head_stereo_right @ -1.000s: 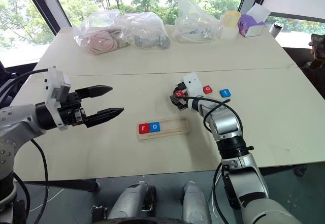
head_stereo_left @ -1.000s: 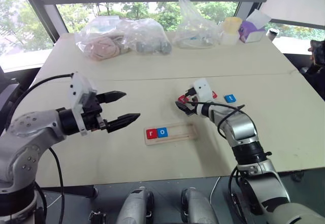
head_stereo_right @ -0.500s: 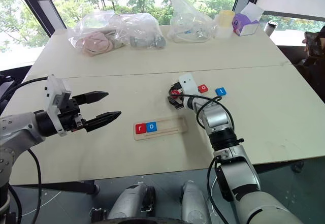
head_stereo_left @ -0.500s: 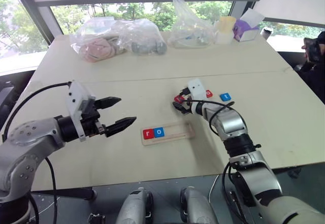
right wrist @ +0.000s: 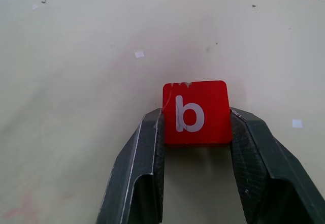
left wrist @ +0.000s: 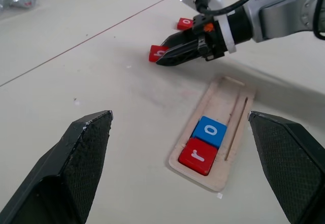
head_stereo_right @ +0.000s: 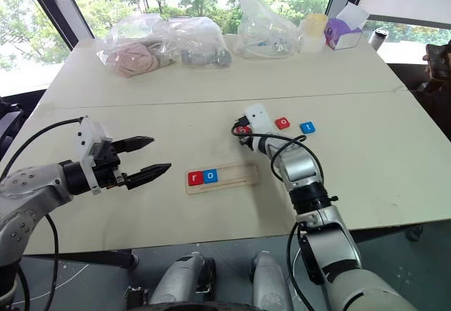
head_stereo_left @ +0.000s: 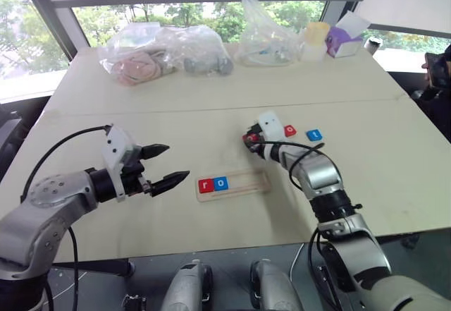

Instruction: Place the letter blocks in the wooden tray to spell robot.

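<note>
My right gripper will set the red b block down on the table (head_stereo_left: 301,175) just past the empty end of the wooden tray.
The wooden tray (head_stereo_left: 243,182) lies mid-table with a red r block (head_stereo_left: 206,185) and a blue o block (head_stereo_left: 220,183) at its left end. Beyond the tray's right end, my right gripper (head_stereo_left: 251,142) is shut on a red b block (right wrist: 195,112), one finger on each side, low at the table top. A red o block (head_stereo_left: 289,130) and a blue t block (head_stereo_left: 314,135) lie just right of it. My left gripper (head_stereo_left: 176,161) hovers open left of the tray, holding nothing. The left wrist view shows the tray (left wrist: 223,107) and the b block (left wrist: 156,53).
Clear plastic bags (head_stereo_left: 165,51) with soft items, a yellow cup (head_stereo_left: 318,37) and a purple tissue box (head_stereo_left: 343,39) line the table's far edge. A seam (head_stereo_left: 211,106) runs across the table top. Bare table surface lies between the tray and my left gripper.
My right gripper has closed on the red b block, which it stood open around before. My left arm has sunk a little toward the table.
</note>
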`<state>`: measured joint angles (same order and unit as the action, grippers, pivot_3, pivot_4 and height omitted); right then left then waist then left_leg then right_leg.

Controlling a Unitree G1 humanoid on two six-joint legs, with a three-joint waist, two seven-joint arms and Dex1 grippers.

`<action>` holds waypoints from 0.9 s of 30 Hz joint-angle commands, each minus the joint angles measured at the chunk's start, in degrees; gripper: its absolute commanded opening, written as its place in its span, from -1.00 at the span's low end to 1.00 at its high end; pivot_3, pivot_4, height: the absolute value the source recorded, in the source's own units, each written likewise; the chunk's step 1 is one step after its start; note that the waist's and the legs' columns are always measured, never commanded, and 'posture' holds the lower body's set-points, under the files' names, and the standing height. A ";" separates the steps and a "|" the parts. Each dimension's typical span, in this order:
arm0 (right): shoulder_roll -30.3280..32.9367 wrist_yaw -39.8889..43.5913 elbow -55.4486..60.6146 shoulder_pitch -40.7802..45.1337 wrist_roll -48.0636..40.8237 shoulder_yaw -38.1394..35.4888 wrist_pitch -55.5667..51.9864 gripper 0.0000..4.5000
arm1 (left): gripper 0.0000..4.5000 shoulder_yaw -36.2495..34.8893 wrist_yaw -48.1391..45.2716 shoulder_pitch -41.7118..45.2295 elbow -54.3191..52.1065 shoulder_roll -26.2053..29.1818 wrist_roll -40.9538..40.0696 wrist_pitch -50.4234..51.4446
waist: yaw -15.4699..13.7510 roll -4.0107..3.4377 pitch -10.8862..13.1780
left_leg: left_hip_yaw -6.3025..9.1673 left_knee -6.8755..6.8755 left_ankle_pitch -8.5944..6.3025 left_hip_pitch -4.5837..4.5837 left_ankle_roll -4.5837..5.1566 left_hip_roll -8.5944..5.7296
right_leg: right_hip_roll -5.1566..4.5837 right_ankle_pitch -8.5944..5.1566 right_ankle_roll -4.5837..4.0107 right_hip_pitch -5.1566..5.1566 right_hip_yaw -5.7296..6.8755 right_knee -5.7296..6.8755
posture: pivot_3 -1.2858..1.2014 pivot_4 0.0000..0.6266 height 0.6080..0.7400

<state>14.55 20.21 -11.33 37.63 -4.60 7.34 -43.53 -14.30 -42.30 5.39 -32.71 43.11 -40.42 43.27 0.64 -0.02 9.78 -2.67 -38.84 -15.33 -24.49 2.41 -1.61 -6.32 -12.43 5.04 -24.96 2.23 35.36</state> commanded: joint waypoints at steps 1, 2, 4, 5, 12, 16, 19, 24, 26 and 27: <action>3.24 -1.65 13.55 -2.06 -0.19 -4.14 -6.73 -0.48 | 1.00 0.70 -0.26 0.43 0.35 -0.46 0.54 -1.98 | 0.03 0.00 0.00 | -0.01 0.02 0.00 -0.05 0.00 0.00 | -0.02 0.00 0.00 -0.02 0.00 0.00 | 0.03 -0.52 0.77; 4.16 -2.51 18.58 -3.91 -0.34 -5.64 -10.22 -0.48 | 1.00 1.42 -0.49 0.43 0.54 -0.39 1.11 -2.32 | 0.04 -0.01 0.01 | -0.04 0.04 0.00 -0.07 0.00 0.00 | -0.03 0.00 0.00 -0.02 -0.01 -0.01 | 0.03 -0.52 0.77; 5.49 -3.79 25.84 -6.67 -0.66 -8.06 -15.86 -0.48 | 1.00 2.33 -0.61 0.70 0.68 -0.37 1.61 -2.66 | 0.02 0.01 0.00 | -0.05 0.16 0.00 -0.10 0.00 0.00 | -0.06 0.00 0.00 -0.05 -0.01 -0.07 | 0.03 -0.52 0.77; 5.75 -4.23 28.38 -7.72 -0.93 -9.13 -18.11 -0.48 | 1.00 2.41 -0.58 0.80 0.69 -0.35 1.55 -2.72 | 0.03 0.01 0.00 | -0.05 0.23 0.00 -0.10 0.00 0.00 | -0.06 0.00 0.00 -0.07 -0.01 -0.11 | 0.03 -0.52 0.77; 6.11 -7.65 43.79 -14.92 -0.88 -16.79 -31.52 -0.48 | 1.00 1.91 -1.88 0.56 1.30 0.14 1.25 -3.68 | 0.08 0.01 0.00 | -0.15 0.75 0.25 -0.03 -0.08 0.05 | -0.08 -0.01 0.00 -0.33 0.03 -0.13 | 0.03 -0.52 0.77; 5.47 -9.06 46.45 -16.92 -0.71 -18.24 -32.94 -0.48 | 1.00 3.26 -2.81 1.80 2.70 0.08 1.68 -4.32 | 0.06 0.01 -0.01 | -0.17 0.74 0.27 -0.02 -0.06 0.07 | -0.06 -0.01 0.00 -0.31 0.04 -0.13 | 0.03 -0.52 0.77; 4.73 -10.36 47.02 -18.04 -0.47 -19.27 -33.46 -0.48 | 1.00 4.95 -3.40 3.45 3.39 0.03 2.29 -4.59 | -0.04 0.02 0.00 | -0.16 0.71 0.28 -0.02 -0.05 0.06 | -0.04 -0.01 -0.01 -0.28 0.06 -0.14 | 0.03 -0.52 0.77; 3.33 -12.58 47.73 -21.61 0.15 -20.25 -34.15 -0.48 | 1.00 6.47 -4.37 5.19 5.67 -0.57 3.62 -5.99 | -0.03 0.02 0.00 | -0.17 0.71 0.28 -0.03 -0.03 0.06 | -0.01 -0.01 0.00 -0.23 0.08 -0.20 | 0.03 -0.52 0.77; 2.54 -13.32 47.83 -22.44 0.17 -20.84 -34.23 -0.48 | 1.00 7.00 -4.73 5.49 6.30 -0.71 4.02 -6.44 | 0.06 0.02 0.00 | -0.18 0.71 0.29 -0.03 -0.03 0.06 | 0.02 -0.01 0.01 -0.23 0.08 -0.21 | 0.03 -0.52 0.77; 2.21 -13.54 47.89 -22.73 0.17 -21.06 -34.36 -0.48 | 1.00 7.20 -4.82 5.72 6.51 -0.77 4.05 -6.51 | 0.09 0.03 0.00 | -0.20 0.71 0.29 -0.03 -0.02 0.06 | 0.04 -0.01 0.01 -0.24 0.08 -0.21 | 0.03 -0.52 0.77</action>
<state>17.02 7.30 33.98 14.72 -4.72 -12.37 -77.95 -7.14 -46.51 9.94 -25.78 42.25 -36.70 38.12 0.74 0.00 9.78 -2.86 -38.13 -15.04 -24.51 2.39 -1.52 -6.24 -12.43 5.06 -25.19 2.31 35.16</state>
